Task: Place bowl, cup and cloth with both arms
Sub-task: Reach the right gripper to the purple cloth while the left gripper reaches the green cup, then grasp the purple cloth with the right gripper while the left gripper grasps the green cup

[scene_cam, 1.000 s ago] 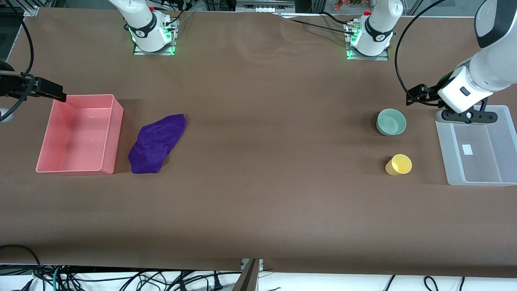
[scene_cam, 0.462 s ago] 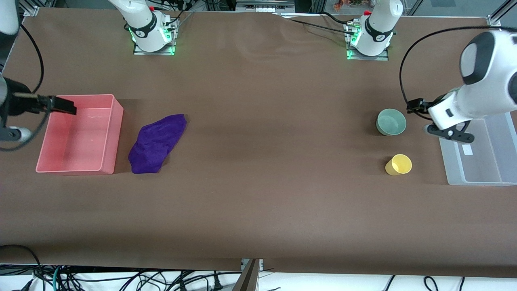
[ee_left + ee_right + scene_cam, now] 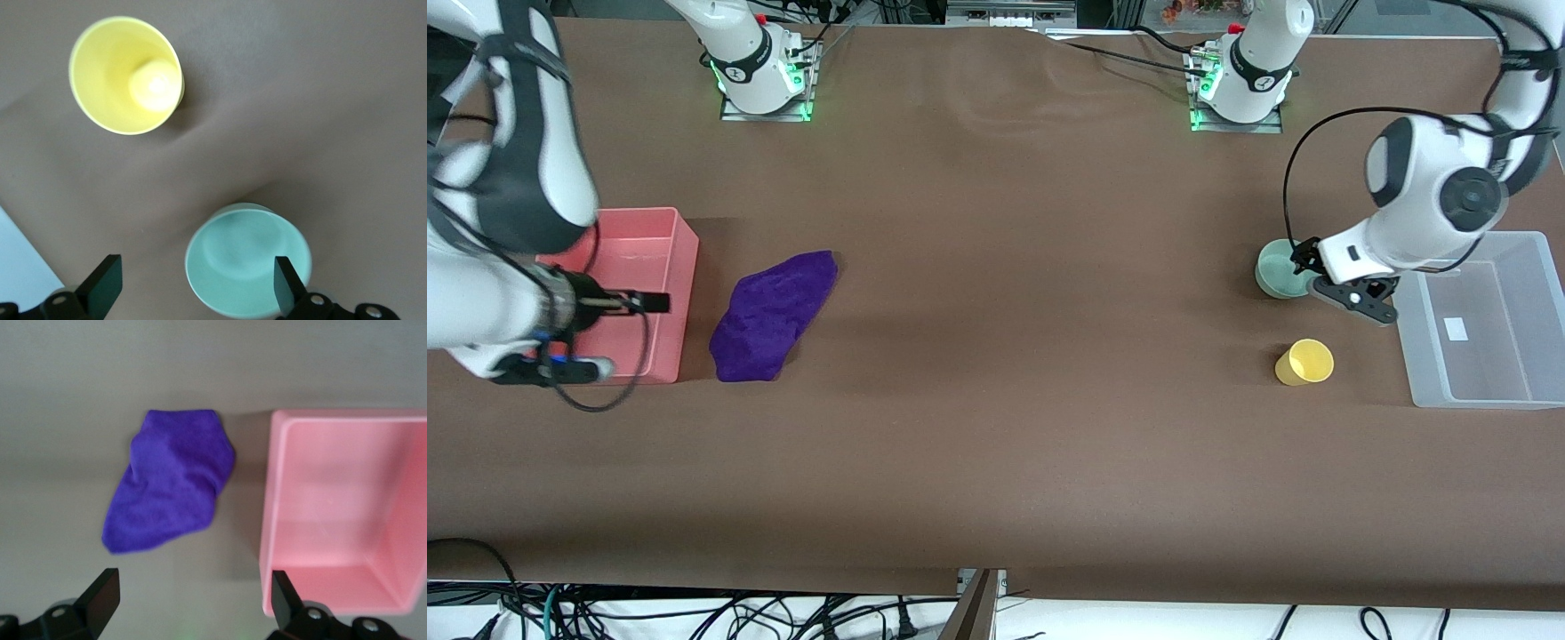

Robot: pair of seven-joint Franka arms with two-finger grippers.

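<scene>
Next, my left gripper grabs the rim of the mint-green bowl (image 3: pixel 1308 286) (image 3: pixel 187 261), on the side that faces the clear bin.
The mint-green bowl (image 3: pixel 1280 267) stands toward the left arm's end of the table, and the yellow cup (image 3: pixel 1305 362) stands nearer the front camera than it. My left gripper (image 3: pixel 1350 295) hangs open and empty between the bowl and the clear bin. The left wrist view shows the bowl (image 3: pixel 248 260) by one fingertip, the cup (image 3: pixel 127 73) and the open gripper (image 3: pixel 195 290). The purple cloth (image 3: pixel 769 316) lies beside the pink bin (image 3: pixel 631 240). My right gripper (image 3: pixel 640 302) is open and empty over the bin's wall nearest the cloth. The right wrist view shows the cloth (image 3: pixel 170 480) and the gripper (image 3: pixel 192 600).
A clear plastic bin (image 3: pixel 1476 356) stands at the left arm's end of the table, its corner in the left wrist view (image 3: pixel 17 267). The pink bin (image 3: pixel 347 513) is empty. Both arm bases stand along the table's edge farthest from the front camera.
The left gripper has swung from over the clear bin to beside the bowl. The right arm has swung in over the pink bin toward the cloth.
</scene>
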